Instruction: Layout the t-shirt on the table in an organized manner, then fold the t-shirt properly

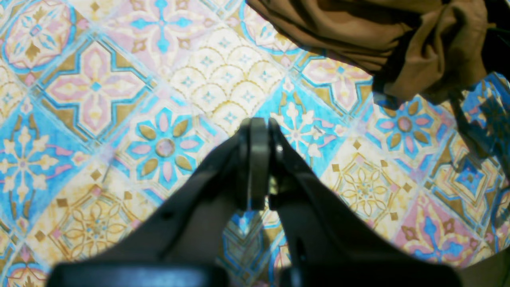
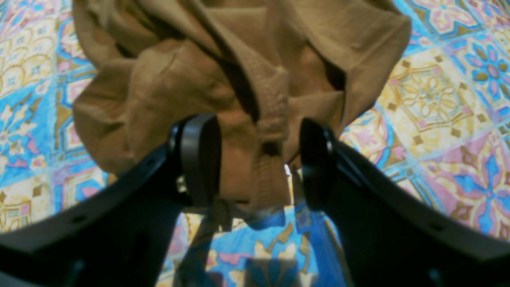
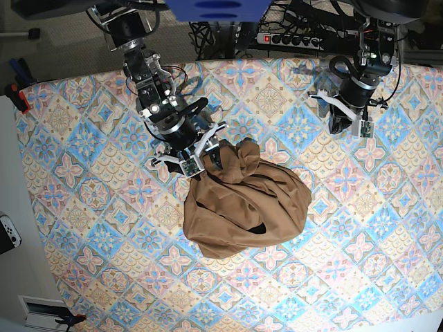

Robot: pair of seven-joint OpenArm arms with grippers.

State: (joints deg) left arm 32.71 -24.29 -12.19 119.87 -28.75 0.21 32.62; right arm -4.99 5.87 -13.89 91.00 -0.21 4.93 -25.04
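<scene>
Next, I take my left gripper over to the tan t-shirt's near edge [image 3: 286, 173] [image 1: 313, 40], on the side away from my right gripper, and close it there.
The tan t-shirt [image 3: 242, 200] lies crumpled in a heap near the middle of the patterned table [image 3: 104, 207]. At the heap's upper left edge my right gripper [image 3: 208, 155] reaches into the cloth. Seen from the right wrist, that gripper [image 2: 257, 159] is open, its fingers straddling a ribbed fold of the t-shirt [image 2: 239, 79]; the left pad [image 2: 199, 159] touches the cloth and a gap shows at the right pad. My left gripper [image 3: 346, 128] hangs over bare table at the back right, away from the shirt. In its own view this gripper [image 1: 259, 127] is shut and empty, the t-shirt [image 1: 398, 36] beyond it.
A power strip with cables [image 3: 304, 38] lies behind the table's far edge. A red clamp [image 3: 17, 93] sits at the table's left corner, and a white game controller [image 3: 7, 232] lies off the left side. Patterned cloth surrounds the heap on all sides.
</scene>
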